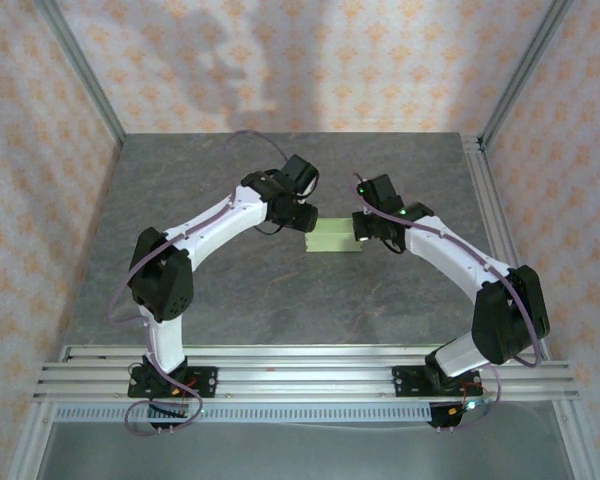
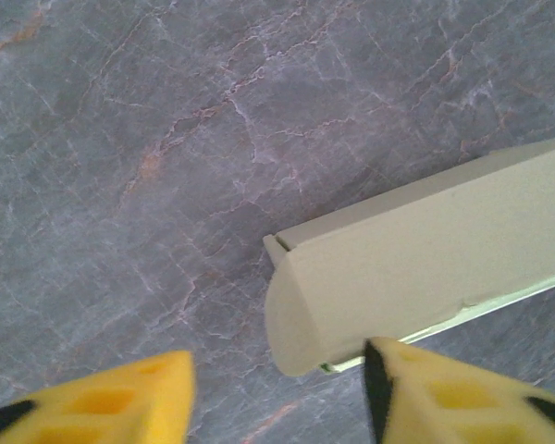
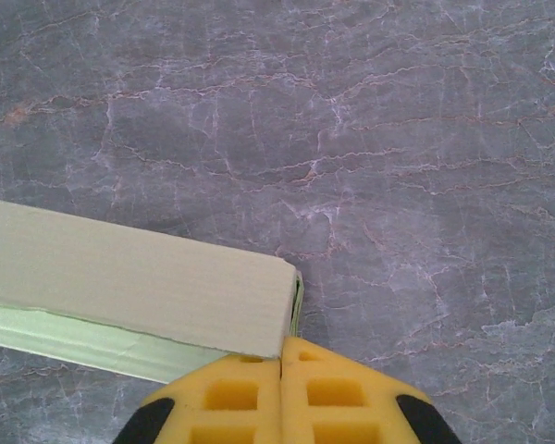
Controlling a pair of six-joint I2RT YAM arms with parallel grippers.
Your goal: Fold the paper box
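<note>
The curved flap stands loose at the end of the paper box. My left gripper will pinch it together with the long side's corner (image 2: 336,363) before it lifts that end of the box.
The paper box (image 1: 332,240) is a pale green, low, partly folded piece lying on the grey marbled table, between the two grippers. In the left wrist view its long side (image 2: 425,250) ends in a curved flap that hangs between my yellow fingers, close to the right finger (image 2: 444,393). My left gripper (image 2: 277,393) stands open at the box's left end (image 1: 308,222). At the box's right end (image 1: 360,232), my right gripper (image 3: 282,365) is shut, its fingers pressed together on the thin end wall at the box's corner (image 3: 129,277).
Grey marbled table top (image 1: 230,290) runs all round the box. Patterned walls and metal frame posts (image 1: 90,90) enclose the back and sides. The aluminium rail (image 1: 300,375) carrying both arm bases runs along the near edge.
</note>
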